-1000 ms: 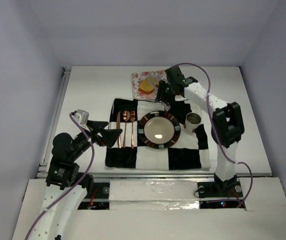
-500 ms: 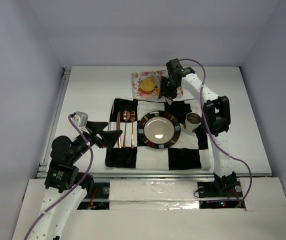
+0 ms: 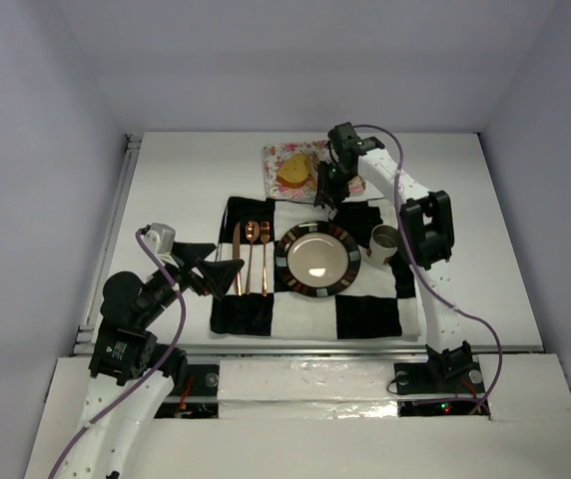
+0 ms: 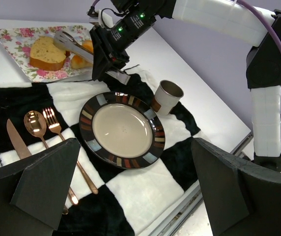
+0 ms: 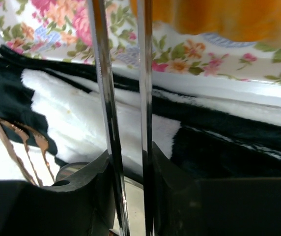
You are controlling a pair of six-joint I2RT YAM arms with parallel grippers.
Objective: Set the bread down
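Observation:
Next, my right gripper lets the pale yellow slice of bread go on the pale middle of the striped-rim dinner plate (image 3: 310, 253). The bread is now on the floral tray.
The pale yellow bread slice (image 3: 289, 177) (image 4: 46, 53) and the orange croissant (image 4: 83, 59) lie on a floral tray (image 3: 276, 157) (image 4: 13, 40) at the back. My right gripper (image 3: 325, 186) (image 4: 106, 61) (image 5: 129, 162) is shut on metal tongs (image 4: 70, 43) (image 5: 101, 78). The tong arms reach over the tray's near edge, past the croissant, to the bread slice (image 5: 219, 17), slightly apart. Their tips are out of the right wrist view. My left gripper (image 3: 221, 269) (image 4: 130, 191) is open and empty, high over the cloth's left front part.
A striped-rim dinner plate (image 3: 284, 261) (image 4: 89, 117) sits mid-cloth on a black-and-white checkered cloth (image 3: 370, 314). A copper knife, spoon and fork (image 3: 251, 254) lie left of it. A metal cup (image 3: 385, 240) (image 4: 169, 96) stands to its right.
My right arm has lowered the tongs a little at the floral tray. The left arm has barely moved.

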